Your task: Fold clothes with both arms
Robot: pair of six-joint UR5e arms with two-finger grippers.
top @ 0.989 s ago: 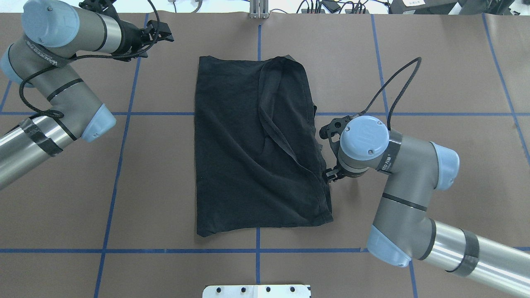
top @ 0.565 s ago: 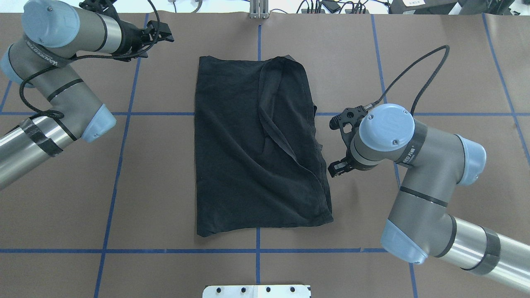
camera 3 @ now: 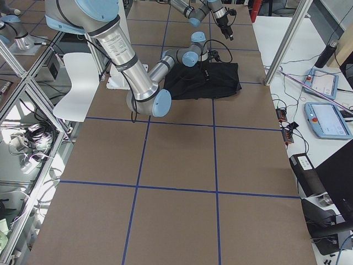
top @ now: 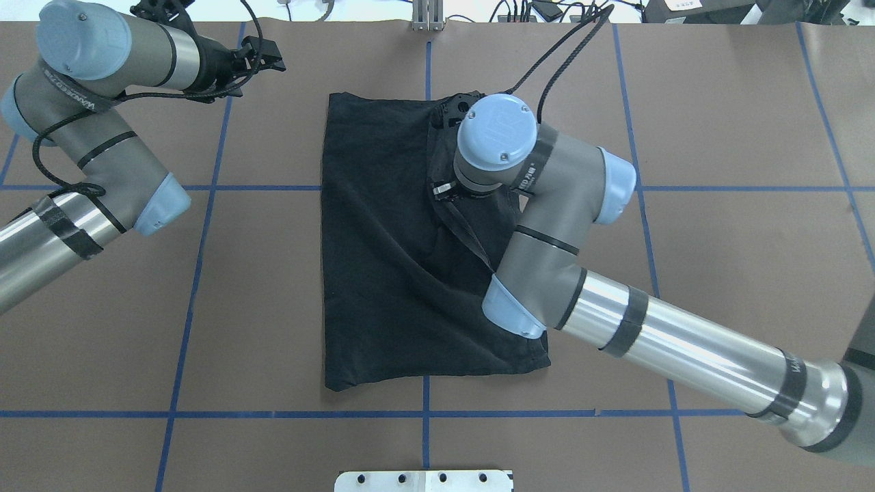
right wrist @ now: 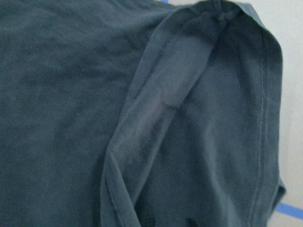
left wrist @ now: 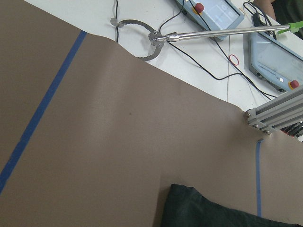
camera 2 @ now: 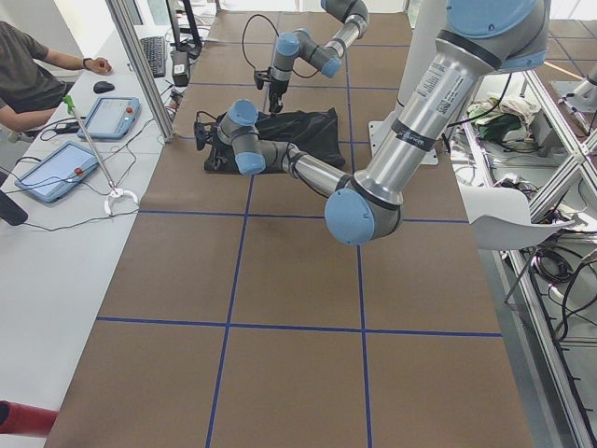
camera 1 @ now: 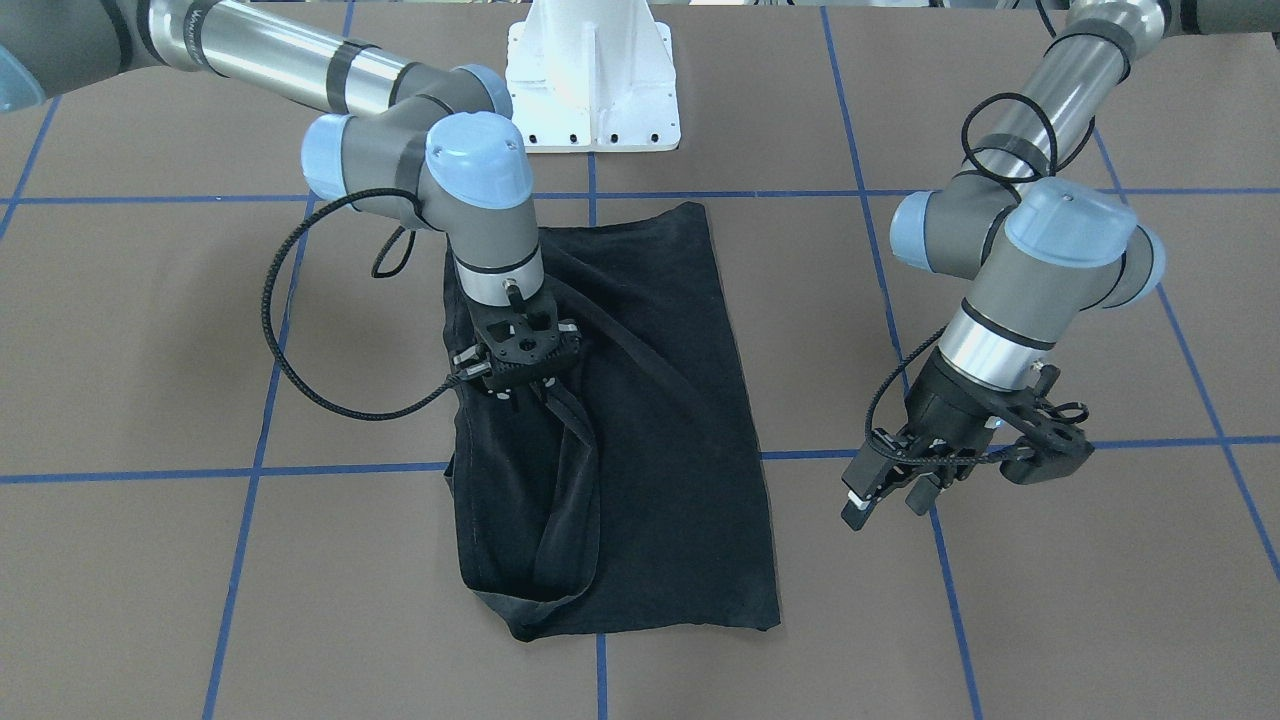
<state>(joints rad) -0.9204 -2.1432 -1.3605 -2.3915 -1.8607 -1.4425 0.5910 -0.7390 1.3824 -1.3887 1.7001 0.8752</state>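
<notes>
My right gripper will pinch the flap's bulging edge (camera 1: 591, 440), crooked over the black T-shirt's middle, and pull it away.
The black T-shirt (top: 376, 260) lies folded lengthwise on the brown table, with a loose flap and hem running diagonally across its right half. It also shows in the front view (camera 1: 680, 450) and fills the right wrist view (right wrist: 57, 118). Its graphic and logo are hidden. My right gripper (camera 1: 520, 392) points down just over the flap near the shirt's far end, fingers slightly apart and holding nothing. In the overhead view the wrist (top: 495, 133) mostly covers it. My left gripper (camera 1: 888, 503) is open and empty, off the shirt to its left (top: 270, 60).
The white pedestal base (camera 1: 590, 70) stands at the robot's edge of the table. Blue tape lines (top: 198, 273) cross the table. An aluminium post (top: 427, 14) stands at the far edge. A grabber tool (left wrist: 142, 40) and tablets (camera 2: 112, 117) lie on the side bench.
My right arm has moved from beside the shirt's right edge, up and inward, to over the shirt's far right part. The left arm has barely moved.
</notes>
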